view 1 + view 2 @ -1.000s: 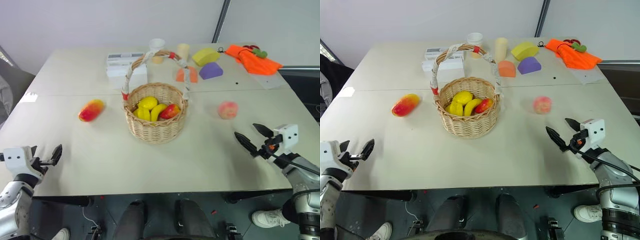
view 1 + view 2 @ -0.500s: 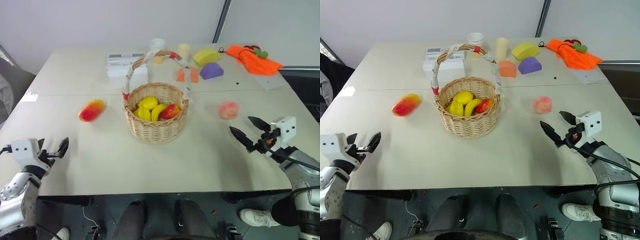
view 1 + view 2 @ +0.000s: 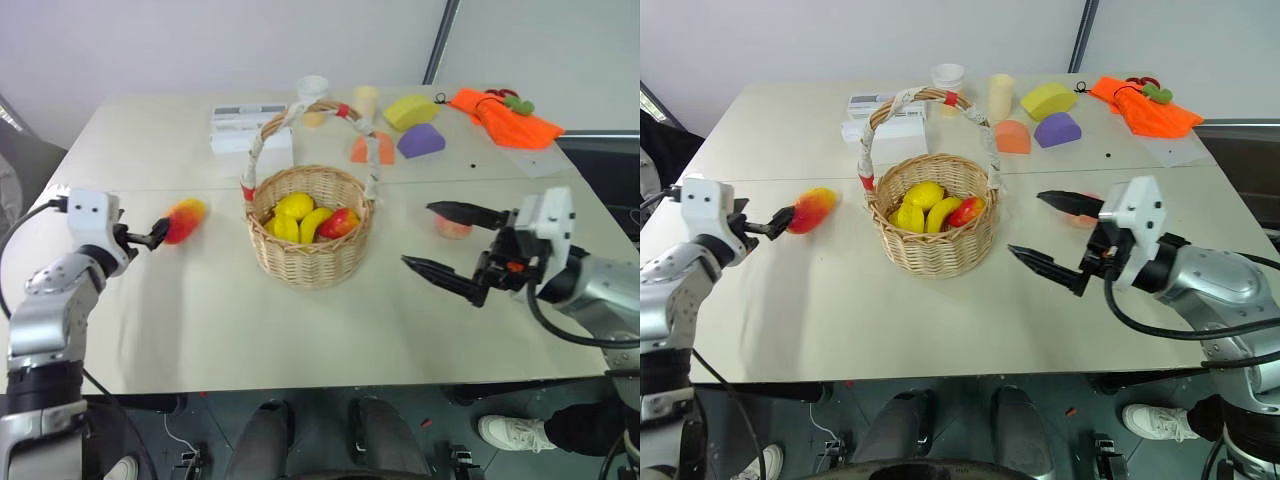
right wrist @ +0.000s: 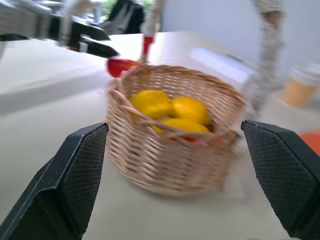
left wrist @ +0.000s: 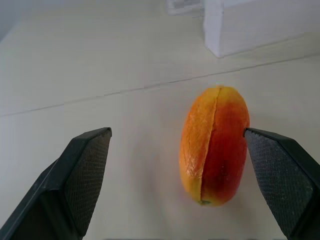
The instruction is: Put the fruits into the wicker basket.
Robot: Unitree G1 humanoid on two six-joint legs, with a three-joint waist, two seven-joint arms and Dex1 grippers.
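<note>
I move my right gripper to the peach next and close it around the peach's middle [image 3: 453, 226], because the peach is still outside the wicker basket.
The wicker basket [image 3: 310, 262] stands mid-table and holds yellow lemon-like pieces [image 3: 295, 206] and a red-yellow piece [image 3: 340, 222]. To its left, the mango [image 3: 185, 218] lies on the table. My left gripper [image 3: 155, 235] is open and points at it. In the left wrist view the mango [image 5: 215, 145] lies between the spread fingers [image 5: 85, 175], close to one of them and untouched. My right gripper [image 3: 416, 234] hovers open to the right of the basket. Its upper finger partly covers the peach [image 3: 452, 229]. The right wrist view faces the basket [image 4: 170, 150].
At the back of the table stand a white box [image 3: 250, 125], a paper cup [image 3: 313, 90], a cream cylinder [image 3: 366, 98], and yellow [image 3: 410, 110], purple [image 3: 422, 140] and orange [image 3: 372, 150] foam blocks. An orange cloth [image 3: 505, 118] lies at the far right.
My left gripper rose from the near table edge and went forward to the mango. My right gripper swung up and left, from the near right to beside the basket, in front of the peach.
</note>
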